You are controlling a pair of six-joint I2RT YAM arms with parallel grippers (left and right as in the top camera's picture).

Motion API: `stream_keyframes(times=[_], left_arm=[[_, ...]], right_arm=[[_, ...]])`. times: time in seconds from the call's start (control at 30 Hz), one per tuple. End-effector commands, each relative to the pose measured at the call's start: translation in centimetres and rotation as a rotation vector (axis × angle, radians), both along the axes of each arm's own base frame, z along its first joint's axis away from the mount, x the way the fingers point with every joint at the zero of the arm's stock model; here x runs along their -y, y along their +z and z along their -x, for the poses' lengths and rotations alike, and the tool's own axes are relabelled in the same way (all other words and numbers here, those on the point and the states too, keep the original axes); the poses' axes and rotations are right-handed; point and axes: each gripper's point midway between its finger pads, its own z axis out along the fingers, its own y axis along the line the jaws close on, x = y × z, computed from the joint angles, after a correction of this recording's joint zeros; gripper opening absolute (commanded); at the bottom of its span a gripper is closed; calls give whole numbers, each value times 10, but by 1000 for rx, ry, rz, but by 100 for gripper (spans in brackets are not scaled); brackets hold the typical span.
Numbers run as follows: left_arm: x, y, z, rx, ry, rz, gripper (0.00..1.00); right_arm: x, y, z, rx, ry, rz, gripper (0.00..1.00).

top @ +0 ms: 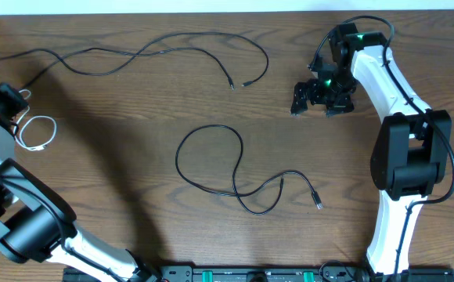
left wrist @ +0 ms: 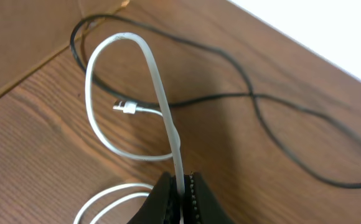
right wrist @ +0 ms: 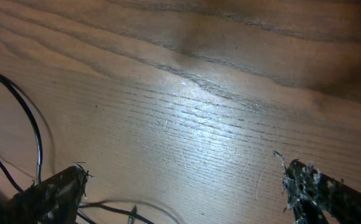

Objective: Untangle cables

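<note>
I will release the white cable from my left gripper on the wood (top: 52, 125) in front of the long black cable's boxward end.
My left gripper (left wrist: 183, 186) is shut on the white cable (left wrist: 155, 81). The cable rises from the jaws in a tall loop, and its silver plug (left wrist: 126, 107) lies on the wood. Overhead, that gripper (top: 16, 106) is at the far left edge, with the white cable's coil (top: 53, 125) beside it. One long black cable (top: 181, 34) runs across the back of the table. A second black cable (top: 208, 126) lies looped in the middle. My right gripper (top: 317, 100) is open over bare wood at the right, holding nothing. In the right wrist view, a black cable (right wrist: 34, 130) passes by its left finger (right wrist: 56, 193).
A cardboard box (left wrist: 18, 37) stands at the table's back left corner. A white wall (left wrist: 330, 31) borders the far edge. The right arm's column (top: 403, 157) stands at the right, and the arm mounts (top: 250, 274) line the front edge.
</note>
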Motion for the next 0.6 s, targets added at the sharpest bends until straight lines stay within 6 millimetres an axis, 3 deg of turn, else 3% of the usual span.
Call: stream_keyframes(times=[0.0,0.13,0.17,0.23,0.57], left_arm=[[-11,-28,2,-64,4,-22,7],[-9,-48,6,-101,8,14,8],[-7,-51,7,-111,7,23,14],[-5,-54,10,-125,7,38,17],[20,-41,-6,13,6,257,15]], right_arm=[[-4,2,2,1,7,-2,99],[-4,2,3,-3,2,-2,99],[-4,2,3,-4,0,-1,99],[-4,2,3,-4,0,-1,99],[-4,2,3,-5,0,-1,99]])
